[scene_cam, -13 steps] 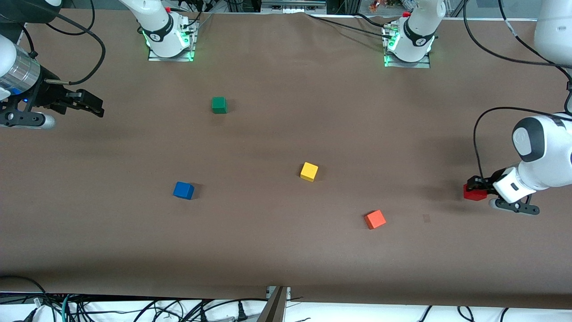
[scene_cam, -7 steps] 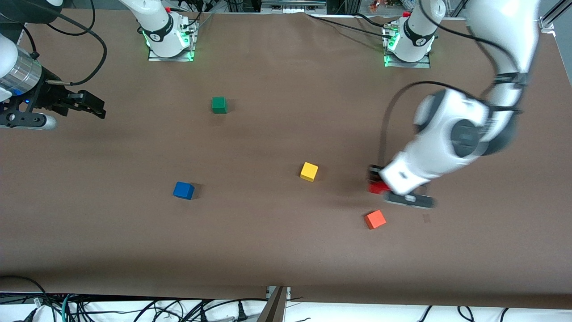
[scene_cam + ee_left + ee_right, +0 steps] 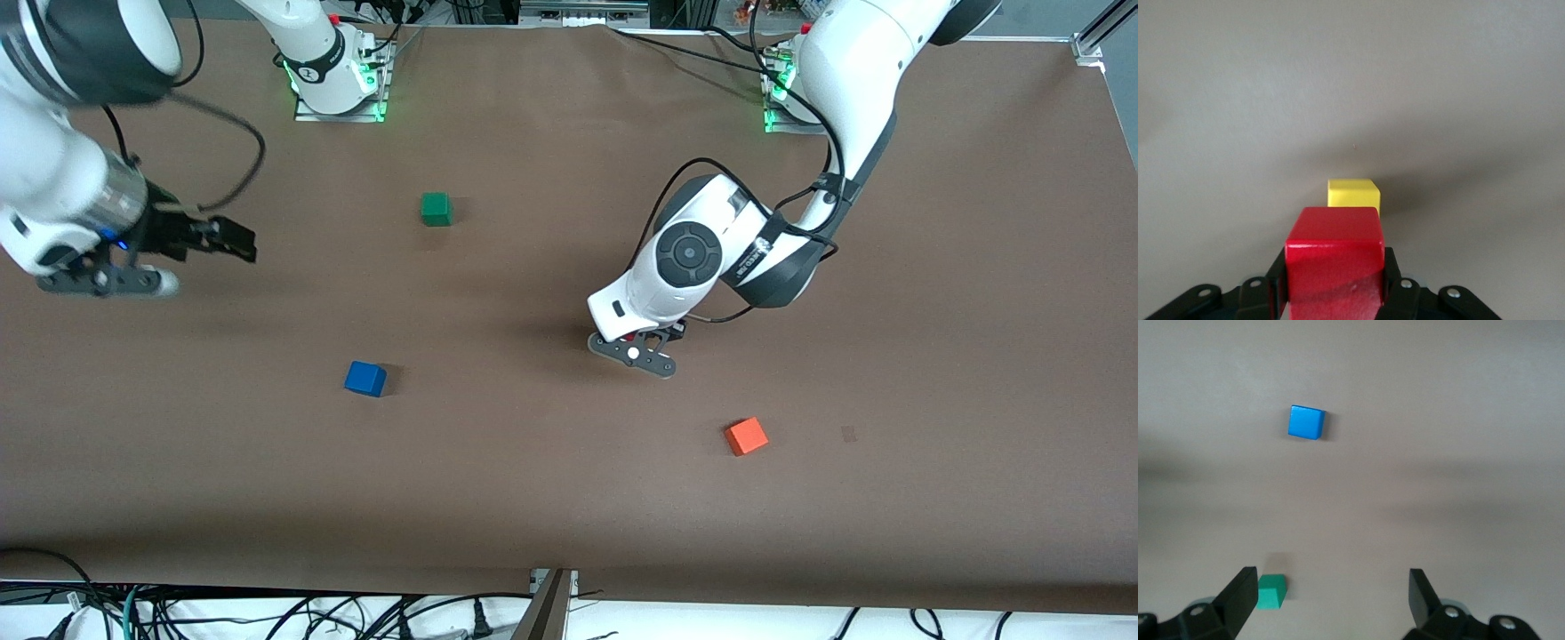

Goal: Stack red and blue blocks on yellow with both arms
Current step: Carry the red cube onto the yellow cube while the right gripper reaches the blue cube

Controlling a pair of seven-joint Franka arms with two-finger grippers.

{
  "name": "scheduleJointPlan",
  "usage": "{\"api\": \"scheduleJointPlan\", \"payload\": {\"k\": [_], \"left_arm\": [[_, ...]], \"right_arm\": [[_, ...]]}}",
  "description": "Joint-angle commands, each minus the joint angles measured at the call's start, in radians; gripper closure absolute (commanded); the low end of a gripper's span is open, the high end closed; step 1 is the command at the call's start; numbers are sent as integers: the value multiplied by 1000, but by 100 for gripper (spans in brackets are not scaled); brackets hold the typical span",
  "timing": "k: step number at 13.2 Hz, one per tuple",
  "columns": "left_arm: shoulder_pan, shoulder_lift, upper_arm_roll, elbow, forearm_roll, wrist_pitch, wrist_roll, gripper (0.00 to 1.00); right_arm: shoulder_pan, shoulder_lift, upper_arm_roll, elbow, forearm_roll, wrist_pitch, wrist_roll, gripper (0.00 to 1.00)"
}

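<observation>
I need to use my left gripper to let go of the red cube flat on the top side of the yellow cube (image 3: 620, 341) (image 3: 1353, 193).
My left gripper (image 3: 645, 340) is shut on the deep red cube (image 3: 1333, 253) and holds it up over the middle of the table. In the left wrist view the yellow cube (image 3: 1353, 195) lies on the table just past the red cube. In the front view the left wrist hides the yellow cube. The blue cube (image 3: 365, 379) lies on the table toward the right arm's end, and also shows in the right wrist view (image 3: 1306, 422). My right gripper (image 3: 233, 241) is open and empty in the air, its gap (image 3: 1330, 597) over bare table.
A green cube (image 3: 436, 209) lies nearer the arms' bases, and shows by one finger in the right wrist view (image 3: 1271, 591). An orange cube (image 3: 746, 436) lies nearer the front camera than the left gripper. Brown table surface (image 3: 569, 498) all around.
My left arm has swung the red cube from its end of the table to over the yellow cube. My right gripper has moved a little toward the table's middle.
</observation>
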Motion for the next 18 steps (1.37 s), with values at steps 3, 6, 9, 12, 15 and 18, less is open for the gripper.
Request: {"api": "scheduleJointPlan", "payload": {"k": [3, 6, 9, 12, 15, 18], "left_arm": [[-34, 75, 11, 33, 110, 39, -6, 100], [-48, 88, 11, 33, 108, 42, -7, 100], [-54, 88, 11, 33, 114, 42, -9, 100], [-54, 96, 12, 32, 116, 42, -10, 100], [-64, 99, 12, 24, 127, 36, -36, 100], [-65, 102, 12, 15, 127, 36, -42, 100]], "right_arm": [[29, 181, 0, 42, -2, 102, -5, 0], [66, 321, 0, 42, 9, 309, 4, 0], [101, 392, 0, 41, 6, 419, 99, 0], [91, 455, -3, 33, 6, 475, 145, 1], [89, 493, -6, 32, 6, 517, 159, 1], [88, 527, -6, 32, 7, 574, 202, 1]]}}
